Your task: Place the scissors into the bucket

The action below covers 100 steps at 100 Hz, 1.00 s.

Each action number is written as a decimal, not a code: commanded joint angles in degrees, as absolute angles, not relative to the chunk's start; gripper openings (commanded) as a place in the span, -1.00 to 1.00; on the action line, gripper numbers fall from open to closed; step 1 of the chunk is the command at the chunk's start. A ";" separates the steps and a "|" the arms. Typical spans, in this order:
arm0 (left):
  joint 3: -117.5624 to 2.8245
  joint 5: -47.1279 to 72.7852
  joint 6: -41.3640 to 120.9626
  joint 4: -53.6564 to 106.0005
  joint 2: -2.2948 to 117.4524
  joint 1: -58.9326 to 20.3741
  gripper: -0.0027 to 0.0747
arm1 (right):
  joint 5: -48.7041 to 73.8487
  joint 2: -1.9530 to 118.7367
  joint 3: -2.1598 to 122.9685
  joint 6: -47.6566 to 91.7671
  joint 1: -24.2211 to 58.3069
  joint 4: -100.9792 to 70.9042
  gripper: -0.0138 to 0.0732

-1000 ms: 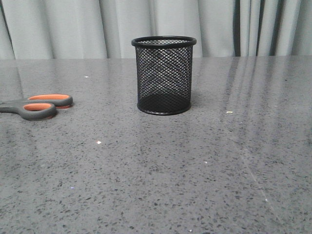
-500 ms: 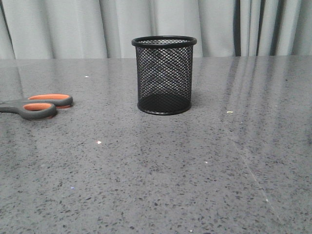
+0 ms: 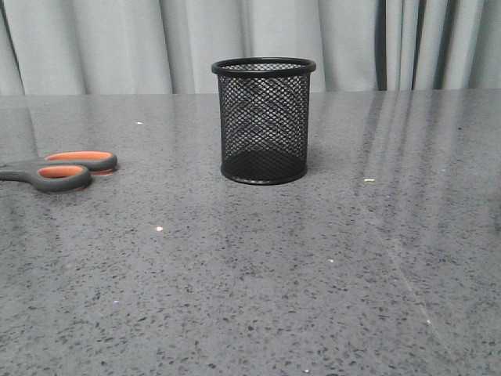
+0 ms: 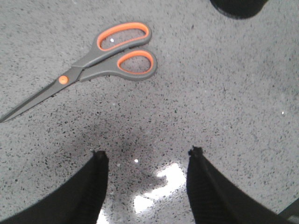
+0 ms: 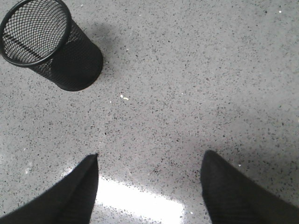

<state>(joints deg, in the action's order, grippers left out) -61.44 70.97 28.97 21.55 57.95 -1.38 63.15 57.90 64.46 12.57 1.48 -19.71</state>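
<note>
I will move my left gripper to the scissors and close it on the grey base of their handles [image 3: 18, 169] [image 4: 87, 66], between the loops and the orange pivot dot.
The scissors [image 3: 59, 171] lie flat at the table's left edge, with only the grey, orange-lined handles in the front view. The left wrist view shows the whole scissors [image 4: 100, 58], shut, with the orange pivot dot and dark blades. The black mesh bucket [image 3: 263, 120] stands upright and empty at the table's middle back; it also shows in the right wrist view [image 5: 51, 44]. My left gripper [image 4: 147, 153] is open and empty above the bare table, apart from the scissors. My right gripper [image 5: 150, 158] is open and empty, well clear of the bucket.
The speckled grey stone table [image 3: 313, 266] spreads wide around the bucket. Pale curtains [image 3: 117, 43] hang behind its far edge. A small pale crumb [image 3: 368, 180] lies to the right of the bucket. Of the arms, only a sliver of my right gripper shows in the front view, at the right edge.
</note>
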 commanded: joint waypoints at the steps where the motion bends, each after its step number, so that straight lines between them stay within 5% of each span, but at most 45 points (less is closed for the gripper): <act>1: -64.69 70.39 31.85 23.13 60.23 -1.22 0.00 | 60.92 57.53 66.41 13.47 1.33 -21.26 0.30; 53: -74.67 73.02 69.88 23.13 77.42 -1.22 0.00 | 60.80 57.53 66.41 14.12 3.34 -21.89 0.30; 100: -82.51 73.12 75.10 11.52 87.83 -7.50 0.00 | 60.42 57.53 66.41 14.92 5.42 -21.89 0.30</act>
